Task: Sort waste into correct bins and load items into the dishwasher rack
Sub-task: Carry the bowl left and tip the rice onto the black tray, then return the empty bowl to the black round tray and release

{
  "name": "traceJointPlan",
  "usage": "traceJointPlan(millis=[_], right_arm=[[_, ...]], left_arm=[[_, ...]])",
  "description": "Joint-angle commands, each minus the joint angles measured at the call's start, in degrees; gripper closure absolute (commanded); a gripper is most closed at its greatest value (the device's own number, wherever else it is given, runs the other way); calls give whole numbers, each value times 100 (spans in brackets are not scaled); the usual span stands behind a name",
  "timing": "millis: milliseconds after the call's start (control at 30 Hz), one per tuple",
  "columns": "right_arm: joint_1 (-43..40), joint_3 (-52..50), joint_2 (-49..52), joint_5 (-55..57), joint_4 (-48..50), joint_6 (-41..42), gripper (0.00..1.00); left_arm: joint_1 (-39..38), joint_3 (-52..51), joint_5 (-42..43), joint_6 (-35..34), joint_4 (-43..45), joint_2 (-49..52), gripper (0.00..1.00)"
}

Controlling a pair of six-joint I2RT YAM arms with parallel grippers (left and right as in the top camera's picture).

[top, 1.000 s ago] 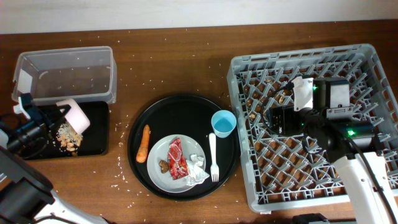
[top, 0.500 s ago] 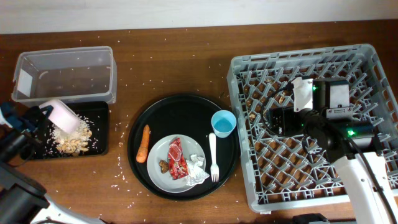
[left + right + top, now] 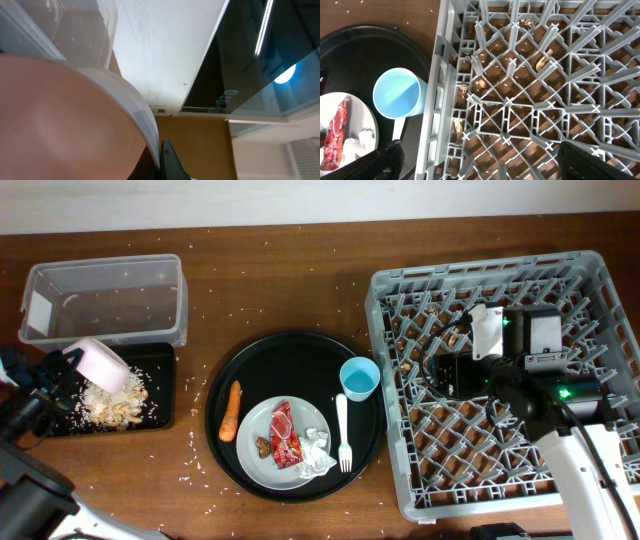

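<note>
The small pink bowl will go down on the round black tray [image 3: 281,366] behind the grey plate, put there by my left gripper.
My left gripper [image 3: 72,366] is shut on the rim of the small pink bowl [image 3: 101,365], held tipped over the shallow black tray [image 3: 160,385]. Pale scraps [image 3: 117,406] lie in that tray. In the left wrist view the bowl [image 3: 60,125] fills the lower left of the frame, its rim pinched between the fingers [image 3: 170,162]. The clear tub [image 3: 105,298] stands behind. The carrot [image 3: 232,411], blue cup [image 3: 359,378] and fork [image 3: 343,430] lie on the round black tray [image 3: 290,355]. The grey plate [image 3: 262,465] holds a red wrapper [image 3: 284,434], tissue [image 3: 317,452] and brown bits [image 3: 264,446]. My right gripper [image 3: 490,165] hovers open over the dishwasher rack [image 3: 590,300].
Rice grains are scattered over the wooden table around the tub and round tray. Brown scraps lie under the rack lattice [image 3: 540,62]. The blue cup [image 3: 399,95] stands just left of the rack wall [image 3: 437,100].
The left gripper shifted a little left with the bowl. The scraps that were at the bowl's mouth now lie as a spread pile in the black tray. The right arm has not moved.
</note>
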Motion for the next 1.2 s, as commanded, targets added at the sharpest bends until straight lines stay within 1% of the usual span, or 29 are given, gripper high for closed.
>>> traceJointPlan(millis=[0,33,100,267,400,467,533,667,867,900,1100,1167], right_arm=[[-22,98,9,-52,11,9,3],[-22,98,9,-55,44,15,3],[-20,98,9,-57,114,33,3],[-20,98,9,-55,92,31,2],[-20,98,9,-55,87,31,2],[-20,98,9,-57,87,33,2],[-20,98,9,-57,90,31,2],[-22,98,9,-55,90,31,2],[-22,98,9,-55,87,28,2],[-22,98,9,-55,90,28,2],[-20,98,9,-57,87,31,2],[-20,98,9,-57,87,31,2]], left_arm=[[-44,-20,-251,273,341,15,99],[-76,-20,-463,225,361,15,99],[-188,-15,-457,-173,348,11,99],[-748,-7,-540,-166,203,-149,99],[-1244,385,-1364,-157,201,-664,99],[-1591,767,-2020,-157,203,-1102,99],[-2022,1126,-2861,-157,208,-1497,99],[-3206,1401,-4918,-157,420,-2149,99],[-5027,1401,-7204,-155,546,-2238,99],[-5506,1401,-7775,-155,544,-2238,99],[-6826,1394,-8638,-155,542,-2037,99],[-7062,1394,-8651,-155,540,-1860,99]])
